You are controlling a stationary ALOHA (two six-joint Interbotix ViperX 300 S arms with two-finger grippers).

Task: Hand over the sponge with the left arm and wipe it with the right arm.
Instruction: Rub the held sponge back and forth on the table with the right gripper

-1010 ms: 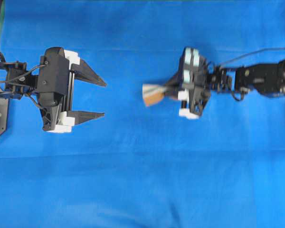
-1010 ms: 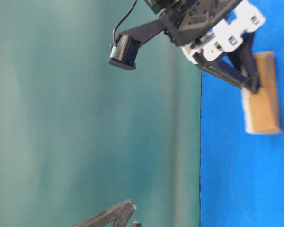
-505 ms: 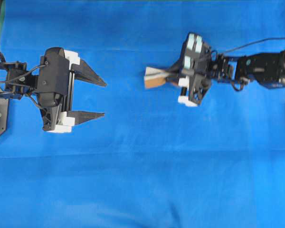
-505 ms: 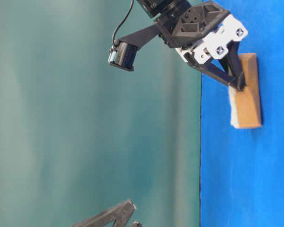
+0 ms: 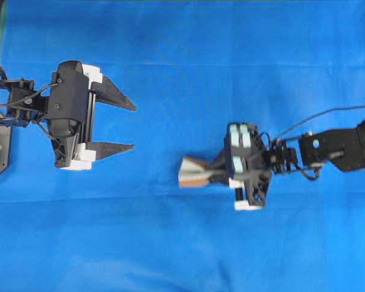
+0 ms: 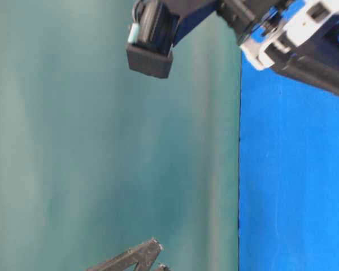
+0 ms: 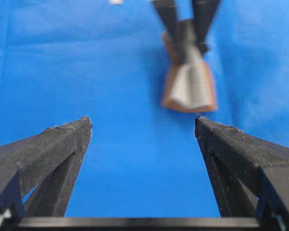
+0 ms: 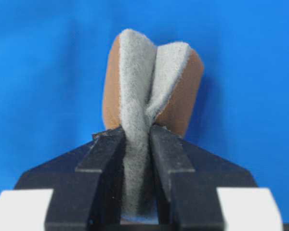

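Next, I release the sponge from my right gripper on the blue cloth straight (image 5: 207, 135) across from the open fingers of my left gripper. The sponge is now pinched on the blue cloth.
The sponge (image 5: 193, 173) is pinched and folded, its off-white face inward and orange-brown layer outward, between the fingers of my right gripper (image 5: 216, 174), which is shut on it right of centre on the blue cloth. In the right wrist view the sponge (image 8: 149, 91) bulges out past the black fingers (image 8: 166, 154). My left gripper (image 5: 132, 128) stands wide open at the left with nothing between its pointed fingers (image 7: 72, 139). From the left wrist view the sponge (image 7: 189, 86) lies ahead, apart from those fingers. The table-level view shows only part of the right arm (image 6: 294, 34).
A blue cloth (image 5: 170, 243) covers the whole table. The left arm's base and cables (image 5: 6, 109) stand at the left edge. The right arm's links and cable (image 5: 334, 149) stretch in from the right edge. A teal wall (image 6: 101, 169) backs the table-level view.
My right gripper has carried the sponge from the upper middle of the overhead view down toward the near side. The left gripper has not moved.
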